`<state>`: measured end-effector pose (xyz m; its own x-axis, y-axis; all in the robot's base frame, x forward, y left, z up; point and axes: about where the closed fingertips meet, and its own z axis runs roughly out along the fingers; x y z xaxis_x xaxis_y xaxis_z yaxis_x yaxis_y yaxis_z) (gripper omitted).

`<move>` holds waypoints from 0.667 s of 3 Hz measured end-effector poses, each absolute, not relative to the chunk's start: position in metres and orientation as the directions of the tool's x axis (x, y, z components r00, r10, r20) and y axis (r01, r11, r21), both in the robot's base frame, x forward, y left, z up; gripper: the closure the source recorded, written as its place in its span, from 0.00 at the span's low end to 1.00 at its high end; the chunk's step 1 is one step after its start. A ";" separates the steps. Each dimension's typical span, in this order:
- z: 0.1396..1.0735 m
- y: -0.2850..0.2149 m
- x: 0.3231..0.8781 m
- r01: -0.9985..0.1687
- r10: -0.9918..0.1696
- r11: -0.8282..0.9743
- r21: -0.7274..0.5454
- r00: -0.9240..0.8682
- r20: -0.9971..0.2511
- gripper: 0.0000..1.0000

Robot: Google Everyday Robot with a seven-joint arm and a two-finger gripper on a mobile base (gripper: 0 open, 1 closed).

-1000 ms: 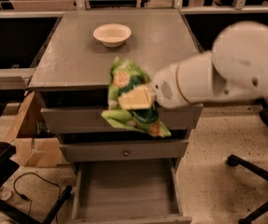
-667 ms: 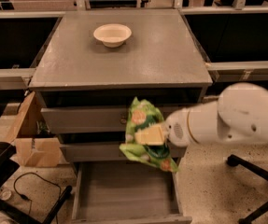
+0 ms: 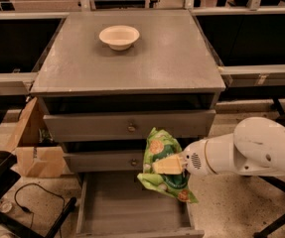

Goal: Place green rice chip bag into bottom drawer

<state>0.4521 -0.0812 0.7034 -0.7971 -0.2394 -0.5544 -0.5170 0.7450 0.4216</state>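
Observation:
The robot's gripper will release the green rice chip bag inside the open bottom drawer (image 3: 152, 204), toward the side closest to the robot's white arm.
The green rice chip bag (image 3: 164, 166) hangs in the air in front of the cabinet, at the level of the middle drawer. My gripper (image 3: 168, 164) comes in from the right on a white arm and is shut on the green rice chip bag, its tan fingers (image 3: 163, 165) across the bag's middle. The bottom drawer (image 3: 127, 207) is pulled out below it, a wide grey tray with nothing inside. The bag's lower end hangs over the drawer's right part.
A white bowl (image 3: 119, 36) stands at the back of the grey cabinet top (image 3: 157, 63). Two upper drawers with round knobs (image 3: 131, 128) are shut. A cardboard box (image 3: 35, 155) and black cables lie on the floor at the left. A black chair base stands at the right.
My gripper has carried the bag down and to the right, from beside the cabinet top's front edge to the level of the middle drawer, above the open bottom drawer.

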 end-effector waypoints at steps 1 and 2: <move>0.642 -0.066 0.461 -0.501 -0.265 0.746 0.440 -0.828 -0.494 1.00; 0.547 -0.060 0.468 -0.481 -0.291 0.742 0.467 -0.859 -0.422 1.00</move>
<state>0.4681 -0.0597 0.5475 -0.8586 -0.2905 -0.4224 -0.4808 0.7422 0.4668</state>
